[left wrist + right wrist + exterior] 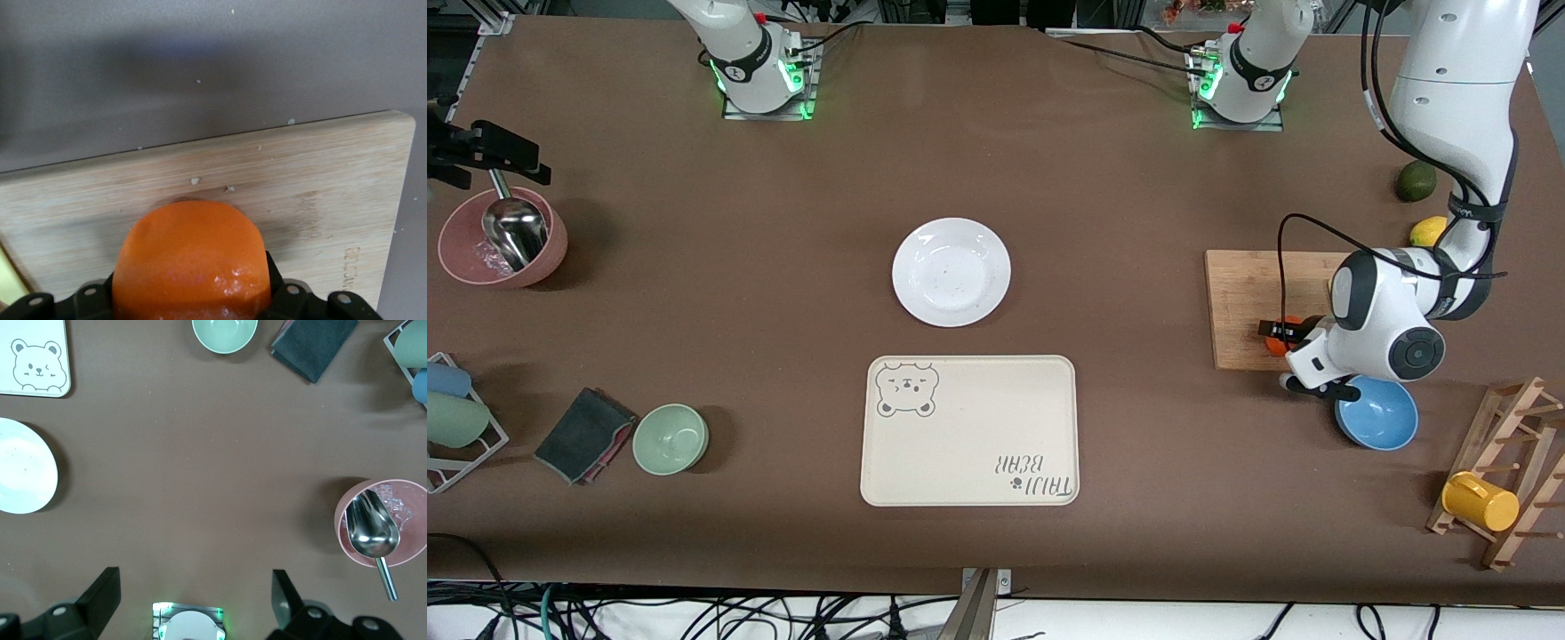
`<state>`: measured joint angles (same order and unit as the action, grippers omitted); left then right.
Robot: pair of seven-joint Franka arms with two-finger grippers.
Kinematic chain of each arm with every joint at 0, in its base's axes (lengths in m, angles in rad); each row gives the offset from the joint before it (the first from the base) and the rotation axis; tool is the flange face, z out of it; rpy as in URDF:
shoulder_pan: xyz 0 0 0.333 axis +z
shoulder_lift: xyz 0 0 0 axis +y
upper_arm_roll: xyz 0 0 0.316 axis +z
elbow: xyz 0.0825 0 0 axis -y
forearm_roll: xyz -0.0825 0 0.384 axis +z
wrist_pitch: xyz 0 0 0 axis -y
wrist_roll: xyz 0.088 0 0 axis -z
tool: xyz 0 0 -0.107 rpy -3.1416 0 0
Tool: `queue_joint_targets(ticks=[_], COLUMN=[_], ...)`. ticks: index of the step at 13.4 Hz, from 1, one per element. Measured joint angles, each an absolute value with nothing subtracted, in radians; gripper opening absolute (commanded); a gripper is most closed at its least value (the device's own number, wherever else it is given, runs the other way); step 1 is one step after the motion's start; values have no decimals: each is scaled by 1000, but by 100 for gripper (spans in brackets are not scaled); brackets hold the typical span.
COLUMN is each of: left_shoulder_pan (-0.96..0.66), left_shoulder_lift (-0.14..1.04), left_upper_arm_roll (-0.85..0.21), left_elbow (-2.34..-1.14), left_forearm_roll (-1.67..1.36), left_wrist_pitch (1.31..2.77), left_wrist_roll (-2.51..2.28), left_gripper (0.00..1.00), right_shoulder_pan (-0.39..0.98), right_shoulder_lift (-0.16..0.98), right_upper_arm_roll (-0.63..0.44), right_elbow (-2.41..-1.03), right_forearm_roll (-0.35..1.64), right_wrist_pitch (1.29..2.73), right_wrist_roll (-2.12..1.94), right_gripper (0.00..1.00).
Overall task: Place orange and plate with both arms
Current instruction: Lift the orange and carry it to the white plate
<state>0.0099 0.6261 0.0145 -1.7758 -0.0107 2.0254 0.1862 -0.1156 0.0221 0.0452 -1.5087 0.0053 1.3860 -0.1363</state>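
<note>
The robot's left gripper needs to release the orange on the white plate (pixel 945 260), slightly past the plate's middle from the beige bear tray.
The orange (pixel 1278 347) rests on a wooden cutting board (pixel 1249 302) toward the left arm's end of the table. My left gripper (pixel 1288 336) is down on it and shut on it. In the left wrist view the orange (pixel 192 257) fills the space between the black fingers (pixel 288 295), still touching the board (pixel 300 180). The white plate (pixel 951 271) sits at mid-table, just farther from the front camera than the beige bear tray (pixel 969 431). My right gripper (pixel 195 577) hangs open high over the table near its own base, holding nothing; the plate (pixel 20 467) shows off to one side.
A blue bowl (pixel 1378 418) stands right beside the left wrist. A lemon (pixel 1427 231) and a green fruit (pixel 1416 180) lie near the board. A rack with a yellow mug (pixel 1480 502), a pink bowl with a scoop (pixel 503 240), a green bowl (pixel 671 438) and a dark cloth (pixel 585 436) line the table's ends.
</note>
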Motion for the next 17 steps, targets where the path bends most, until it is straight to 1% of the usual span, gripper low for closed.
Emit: queue_joint_targets(ticks=[2,4,5,8,11,14,17], left_shoulder_pan=[1,-18,-37,-140,-284,-451,-610], left_shoulder_lift=[626,620,612,579,574,598,642], left_upper_arm_roll=[13,7,1,-42,-86,-91,-93], left_elbow=[-1773,-1757,-1735,-1629,-1566,-1521,-1501], left_forearm_roll=[-11,-11,-11,-41,-142,-217,-263], left_wrist_pitch=[2025,2019,1989,1845,1823,1862,2031], left_wrist_roll=[186,178,154,-29,-277,-487,-682], left_gripper=[35,33,33,33,33,33,33], right_shoulder_pan=[-116,-116,-116,-115,-116,-116,-116], right_shoulder_lift=[20,20,20,19,18,18,17], right_upper_arm_roll=[45,45,45,47,46,44,43], right_elbow=[-1509,-1509,-1509,-1509,-1509,-1509,-1508], right_forearm_roll=[5,5,5,5,5,5,5], right_wrist_pitch=[1384,1382,1381,1378,1378,1376,1365], right_wrist_roll=[-136,-136,-136,-136,-136,-136,-136], right_gripper=[100,100,100,100,100,100,100])
